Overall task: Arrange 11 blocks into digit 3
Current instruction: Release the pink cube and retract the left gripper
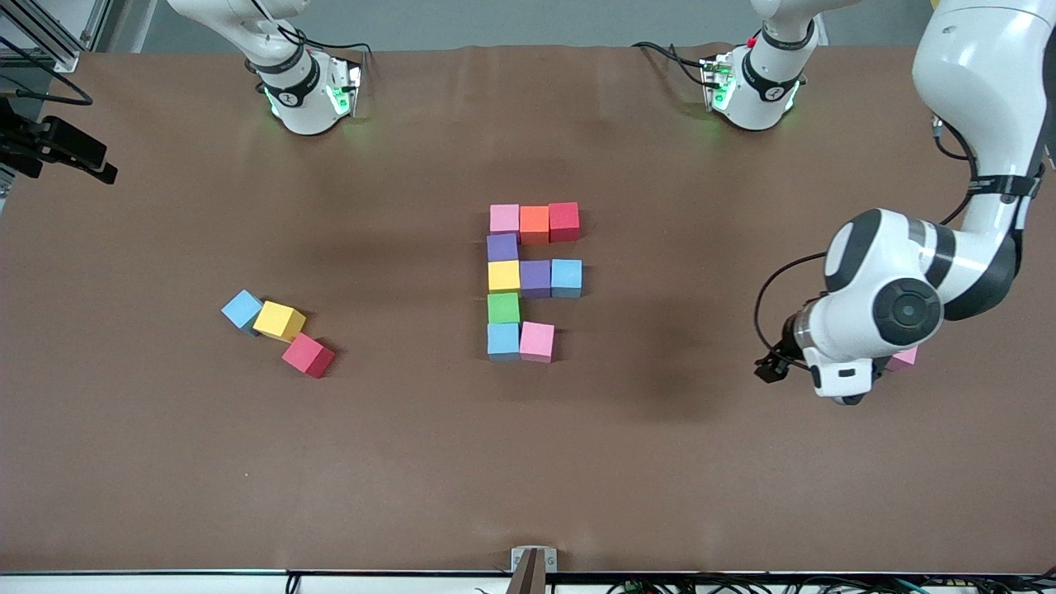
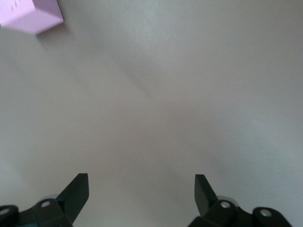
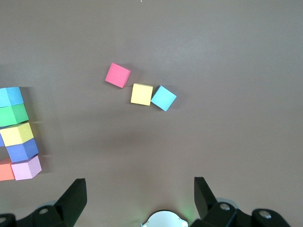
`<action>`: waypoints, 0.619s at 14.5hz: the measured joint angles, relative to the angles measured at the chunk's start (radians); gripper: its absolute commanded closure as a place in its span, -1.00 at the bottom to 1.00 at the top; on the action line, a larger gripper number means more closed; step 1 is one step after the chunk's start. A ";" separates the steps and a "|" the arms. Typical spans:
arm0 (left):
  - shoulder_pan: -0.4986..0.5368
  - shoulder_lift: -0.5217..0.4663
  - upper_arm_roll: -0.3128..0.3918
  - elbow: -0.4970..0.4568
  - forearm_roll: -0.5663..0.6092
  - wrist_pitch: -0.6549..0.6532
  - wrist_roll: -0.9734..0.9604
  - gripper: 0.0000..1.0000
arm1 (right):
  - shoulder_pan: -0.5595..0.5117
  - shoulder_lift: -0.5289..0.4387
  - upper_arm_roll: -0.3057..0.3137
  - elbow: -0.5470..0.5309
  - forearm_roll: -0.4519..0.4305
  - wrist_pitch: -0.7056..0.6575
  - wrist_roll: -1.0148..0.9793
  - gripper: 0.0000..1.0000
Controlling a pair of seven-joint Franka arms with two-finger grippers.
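The robot's left gripper should next move to the loose pink block half hidden by its wrist and close on that block's opposite sides (image 1: 902, 360) (image 2: 31, 14).
The digit 3 (image 1: 535, 279) lies mid-table as touching cubes. Its bar farthest from the front camera is pink (image 1: 504, 219), orange (image 1: 535, 223) and red (image 1: 564, 221). A purple cube (image 1: 502, 247) joins it to a yellow (image 1: 504, 275), purple and light blue (image 1: 567, 277) bar. Below that sit a green cube (image 1: 503, 308), then light blue (image 1: 503, 341) and pink (image 1: 537, 341). A loose pink block (image 1: 905, 357) (image 2: 29, 14) lies at the left arm's end, partly hidden by that arm's wrist (image 1: 841, 375). My left gripper (image 2: 141, 182) hangs open over bare table beside it. My right gripper (image 3: 139, 184) is open and empty.
Three loose cubes lie in a row toward the right arm's end: light blue (image 1: 242, 309) (image 3: 164, 98), yellow (image 1: 279, 321) (image 3: 141, 94) and red (image 1: 308, 355) (image 3: 118, 75). The right arm waits high above its base (image 1: 305, 91). Its black gripper juts in at that end's edge.
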 measured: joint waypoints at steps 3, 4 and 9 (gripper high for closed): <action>0.050 -0.014 0.000 -0.053 0.030 0.000 0.168 -0.96 | 0.000 0.000 0.000 0.000 0.000 0.000 0.000 -1.00; 0.062 -0.017 0.000 -0.074 0.063 0.001 0.196 -0.96 | 0.000 0.000 0.000 0.000 0.000 0.001 0.000 -1.00; 0.193 -0.019 0.001 -0.179 0.167 0.085 0.392 -0.97 | 0.000 0.000 0.000 0.000 0.000 0.001 0.000 -1.00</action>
